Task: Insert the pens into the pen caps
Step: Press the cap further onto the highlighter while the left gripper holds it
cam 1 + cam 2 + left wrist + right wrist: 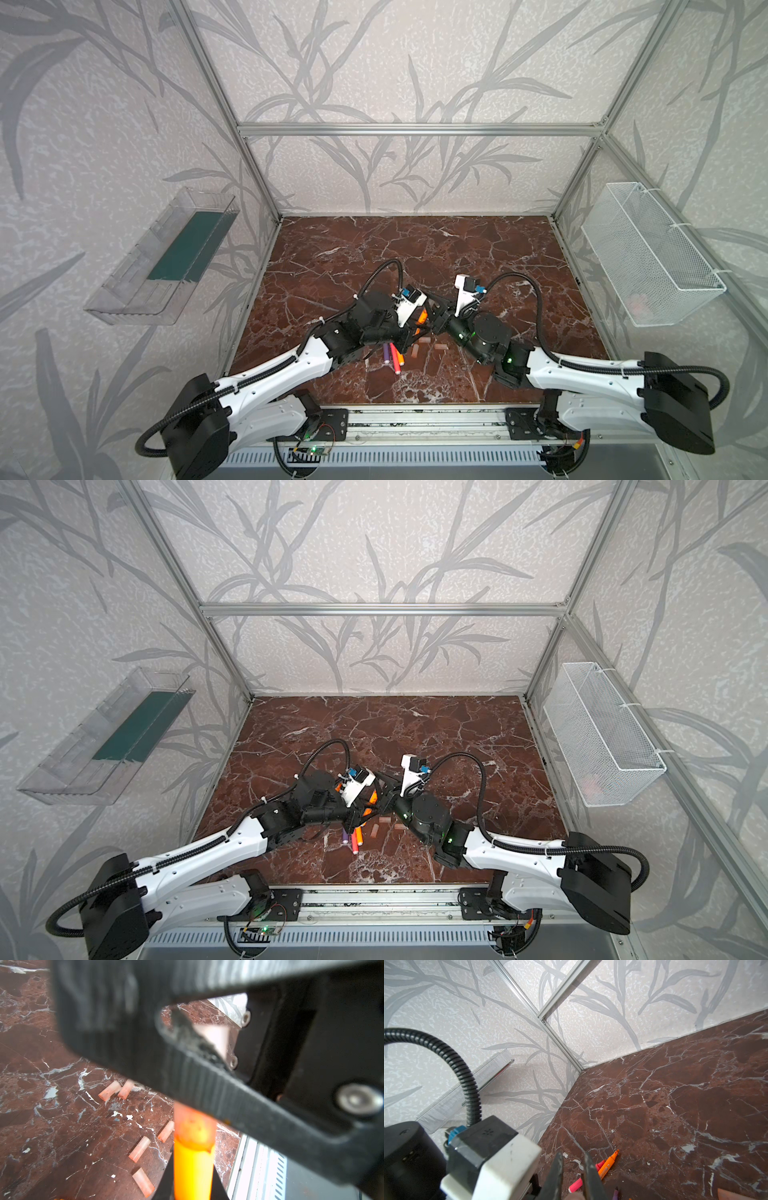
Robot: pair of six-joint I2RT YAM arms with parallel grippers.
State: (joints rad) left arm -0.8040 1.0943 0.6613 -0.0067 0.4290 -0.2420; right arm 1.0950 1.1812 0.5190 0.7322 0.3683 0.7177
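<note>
Next, I open my right gripper, as it holds only the pen cap over the orange pen's tip, and grip lower by the cap's opening (194, 1148) to take the pen.
My left gripper (193, 1188) is shut on an orange pen (193, 1172) in the left wrist view. A pale translucent pen cap (194, 1126) sits over the pen's tip, and its far end runs behind a black finger (207, 1084) of my right gripper. My right gripper (572, 1157) is shut on that cap (576, 1195). In both top views the grippers meet at mid-table around the orange pen (421, 316) (372, 797). A purple pen (386, 353), a pink pen (395, 361) and loose caps (414, 351) lie just in front.
Several loose caps (139, 1149) lie on the brown marble table (478, 257). Another orange pen (607, 1164) and a pink pen (576, 1185) lie under my left gripper. A clear tray (166, 257) hangs on the left wall and a white mesh basket (648, 253) on the right wall.
</note>
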